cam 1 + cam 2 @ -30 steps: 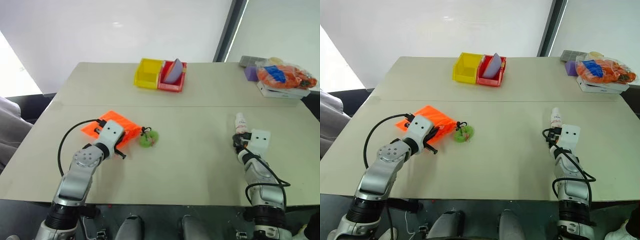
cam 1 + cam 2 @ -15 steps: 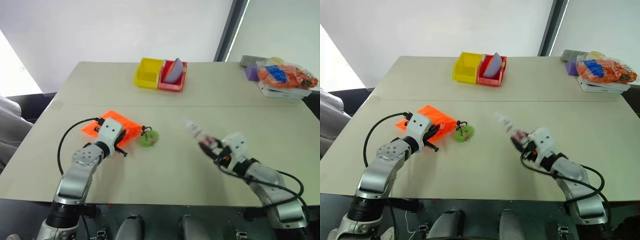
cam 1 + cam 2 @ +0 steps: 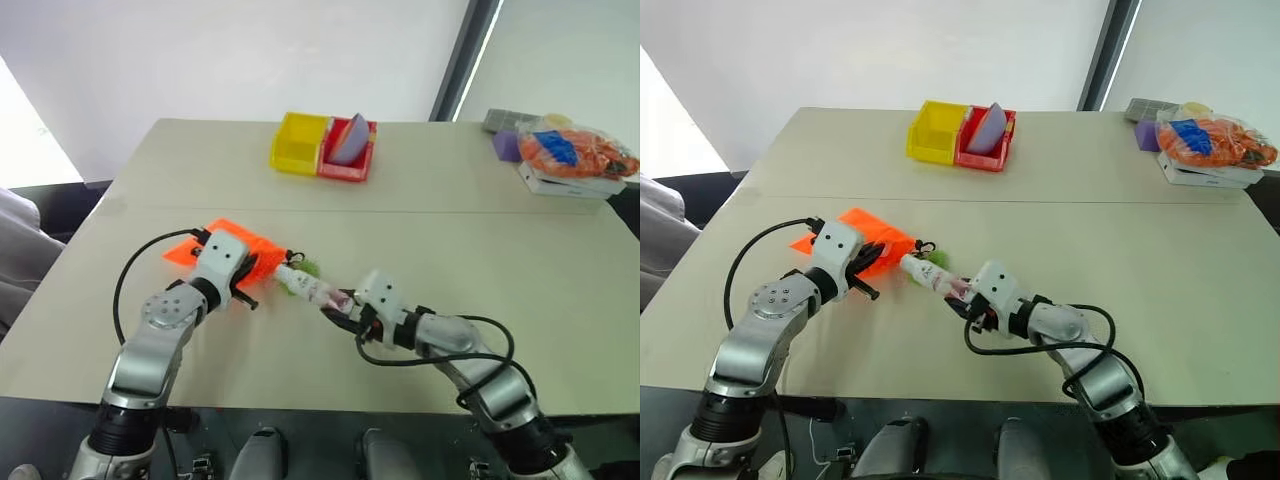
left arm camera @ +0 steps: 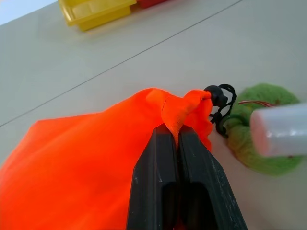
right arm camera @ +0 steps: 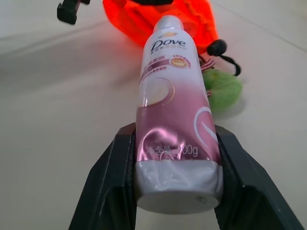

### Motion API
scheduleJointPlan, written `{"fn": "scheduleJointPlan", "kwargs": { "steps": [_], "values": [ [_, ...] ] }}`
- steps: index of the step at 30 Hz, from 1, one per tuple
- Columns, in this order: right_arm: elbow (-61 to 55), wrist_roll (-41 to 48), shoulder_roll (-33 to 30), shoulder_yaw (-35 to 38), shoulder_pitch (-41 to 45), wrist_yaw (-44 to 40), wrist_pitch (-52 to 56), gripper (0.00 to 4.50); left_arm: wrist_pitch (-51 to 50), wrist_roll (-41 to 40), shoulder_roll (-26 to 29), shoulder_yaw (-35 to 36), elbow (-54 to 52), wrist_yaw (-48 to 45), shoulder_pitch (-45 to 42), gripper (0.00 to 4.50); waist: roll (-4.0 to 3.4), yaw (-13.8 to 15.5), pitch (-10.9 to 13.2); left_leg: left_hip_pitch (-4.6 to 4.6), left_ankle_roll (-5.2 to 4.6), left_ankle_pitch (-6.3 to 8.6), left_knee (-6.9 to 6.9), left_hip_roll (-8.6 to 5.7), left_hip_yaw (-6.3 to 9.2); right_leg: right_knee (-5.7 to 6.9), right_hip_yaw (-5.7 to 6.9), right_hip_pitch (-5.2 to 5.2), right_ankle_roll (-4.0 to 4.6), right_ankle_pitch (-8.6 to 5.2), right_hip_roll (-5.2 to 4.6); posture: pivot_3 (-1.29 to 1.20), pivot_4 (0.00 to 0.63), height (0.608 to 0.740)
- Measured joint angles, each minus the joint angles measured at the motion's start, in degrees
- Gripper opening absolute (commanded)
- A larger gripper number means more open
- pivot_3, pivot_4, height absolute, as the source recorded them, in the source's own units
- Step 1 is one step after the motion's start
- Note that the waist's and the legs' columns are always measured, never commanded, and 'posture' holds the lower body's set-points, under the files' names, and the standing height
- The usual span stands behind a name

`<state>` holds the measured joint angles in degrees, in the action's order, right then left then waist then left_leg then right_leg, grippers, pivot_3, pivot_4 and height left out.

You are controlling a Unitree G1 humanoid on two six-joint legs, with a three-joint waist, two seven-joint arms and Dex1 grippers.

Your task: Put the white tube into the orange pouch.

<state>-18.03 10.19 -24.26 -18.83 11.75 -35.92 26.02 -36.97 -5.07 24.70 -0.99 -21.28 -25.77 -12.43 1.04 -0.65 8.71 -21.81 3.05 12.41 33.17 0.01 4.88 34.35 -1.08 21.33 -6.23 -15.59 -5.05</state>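
The robot's right gripper should release the white tube inside the orange pouch's opening [image 3: 262, 292] [image 5: 136, 32], near the left gripper. The tube is just over the green plush ring now.
The orange pouch [image 3: 232, 247] lies on the table's left half, its black cord leading to a fuzzy green ring [image 4: 259, 128]. My left gripper [image 4: 177, 135] is shut on a pinched fold of the pouch's fabric at its mouth. My right gripper [image 3: 342, 305] is shut on the white tube [image 5: 175, 115], gripping its pink end. The tube [image 3: 308, 287] points left with its white tip close to the pouch mouth, just over the green ring. From the right wrist view the pouch [image 5: 158, 19] sits right beyond the tube's tip.
A yellow bin [image 3: 298, 146] and a red bin [image 3: 350, 152] stand at the back centre. A clear bag of orange and blue items [image 3: 570, 150] rests on a white box at the back right, beside a purple block [image 3: 503, 146].
My right arm has swung left across the table, carrying the tube from the right side to the pouch mouth. My left gripper keeps its hold on the pouch.
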Motion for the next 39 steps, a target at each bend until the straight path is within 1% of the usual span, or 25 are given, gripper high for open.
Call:
{"fn": "scheduleJointPlan", "kwargs": {
  "steps": [13, 22, 28, 32, 36, 37, 39],
  "values": [
    [9.4, -4.2, 5.5, -3.8, 9.0, -1.1, -1.3, 1.72, -0.9, -2.3, 0.9, -2.1, -4.5, -3.3, 1.1, 0.0, 0.0, -0.1, 0.0, 0.06, 0.0, 0.0, 0.0, 0.0, 0.01, 0.05, 0.0, -0.02, 0.01, 0.01, 0.03, 0.0, 0.15, 0.74],
    [13.5, -5.5, 8.9, -4.4, 12.0, -1.7, -1.7, 1.72, -4.7, -7.2, 1.0, -5.1, -8.6, -6.6, 0.9, 0.0, -0.01, -0.2, 0.0, 0.1, 0.0, -0.01, 0.01, 0.0, 0.01, 0.12, 0.0, -0.02, 0.02, 0.01, 0.04, 0.0, 0.15, 0.74],
    [19.0, -7.9, 12.8, -6.8, 17.3, -1.9, -2.2, 1.72, -7.9, -12.4, 0.9, -5.1, -11.4, -8.2, 0.4, 0.0, -0.02, -0.5, 0.0, 0.19, 0.0, -0.01, 0.0, 0.02, 0.02, 0.21, -0.01, -0.03, 0.01, 0.01, 0.07, 0.0, 0.15, 0.74],
    [21.1, -10.9, 14.9, -8.2, 19.2, -0.1, -2.3, 1.72, -8.4, -13.1, 2.9, -4.4, -11.6, -8.5, 0.9, 0.0, -0.02, -0.4, 0.0, 0.24, 0.0, -0.01, -0.01, 0.02, 0.02, 0.25, -0.02, -0.03, 0.03, 0.0, 0.07, 0.0, 0.15, 0.74],
    [21.2, -11.0, 15.6, -8.4, 19.1, -1.4, -2.1, 1.72, -7.5, -13.2, 4.0, -4.1, -11.6, -8.5, 2.2, 0.0, -0.02, -0.4, 0.0, 0.26, 0.0, -0.01, -0.01, 0.02, 0.01, 0.25, -0.03, -0.04, 0.03, 0.0, 0.07, 0.0, 0.15, 0.74],
    [21.1, -10.8, 15.6, -8.4, 19.1, -1.8, -2.0, 2.04, -7.4, -13.2, 4.1, -4.0, -11.6, -8.5, 2.4, 0.0, -0.03, -0.4, 0.0, 0.27, 0.0, -0.01, -0.01, 0.02, 0.01, 0.26, -0.03, -0.04, 0.03, 0.0, 0.07, 0.0, 0.15, 0.74],
    [20.8, -10.5, 15.5, -8.3, 18.8, -2.6, -1.5, 2.85, -7.3, -13.2, 4.2, -3.9, -11.5, -8.4, 2.8, 0.0, -0.03, -0.4, 0.0, 0.28, 0.0, -0.01, -0.01, 0.02, 0.01, 0.28, -0.03, -0.04, 0.03, 0.0, 0.07, 0.0, 0.15, 0.74]
  ]
}}
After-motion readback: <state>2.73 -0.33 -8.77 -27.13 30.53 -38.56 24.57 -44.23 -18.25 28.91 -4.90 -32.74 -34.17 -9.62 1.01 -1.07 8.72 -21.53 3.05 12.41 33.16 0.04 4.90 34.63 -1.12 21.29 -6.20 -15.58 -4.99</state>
